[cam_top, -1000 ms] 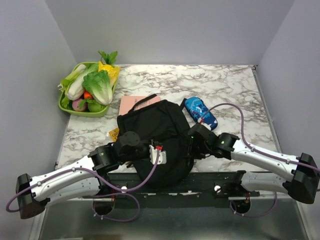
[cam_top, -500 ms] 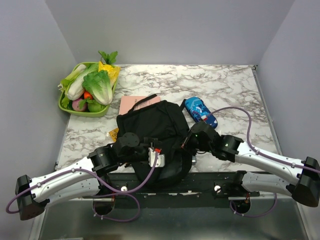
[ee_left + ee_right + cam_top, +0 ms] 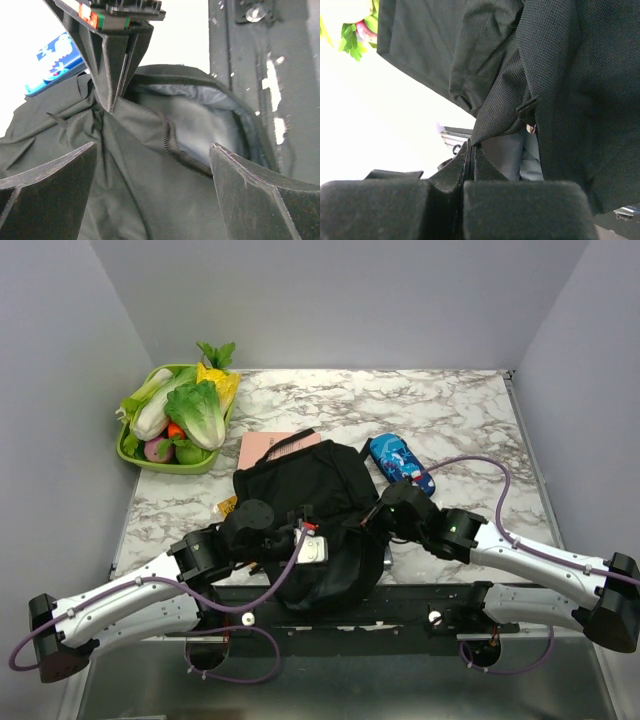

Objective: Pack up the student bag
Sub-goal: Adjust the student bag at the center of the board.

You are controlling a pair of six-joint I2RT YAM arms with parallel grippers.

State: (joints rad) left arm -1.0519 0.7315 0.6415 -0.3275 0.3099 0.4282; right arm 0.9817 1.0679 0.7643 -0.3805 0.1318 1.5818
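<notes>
The bag's zipper edge droops over the bag's opening below where my right gripper holds it. My left gripper should pinch that slack edge (image 3: 190, 165) and lift the bag's opening open.
The student bag (image 3: 300, 485), a floppy black backpack, lies in the middle of the table, its near end hanging over the front edge. In the left wrist view its zipper mouth gapes and shows grey lining (image 3: 200, 120). My left gripper (image 3: 152, 146) hovers open just above the bag's fabric (image 3: 130, 195), holding nothing; from the top it sits at the bag's near end (image 3: 335, 545). My right gripper (image 3: 471, 145) is shut on a fold of the bag's edge (image 3: 505, 120) and holds it up; from the top it is at the bag's right side (image 3: 372, 523).
A blue patterned glasses case (image 3: 402, 465) lies right of the bag. A pink book (image 3: 262, 447) pokes out from under its far edge, and a small yellow item (image 3: 228, 507) lies at its left. A green tray (image 3: 135, 452) of vegetables stands far left. A metal rail (image 3: 420, 600) runs along the near edge.
The left gripper has opened wide and let go of the bag. The right gripper has shut on the bag's edge and pulled it up, and the bag's near end has drawn back slightly from the front.
</notes>
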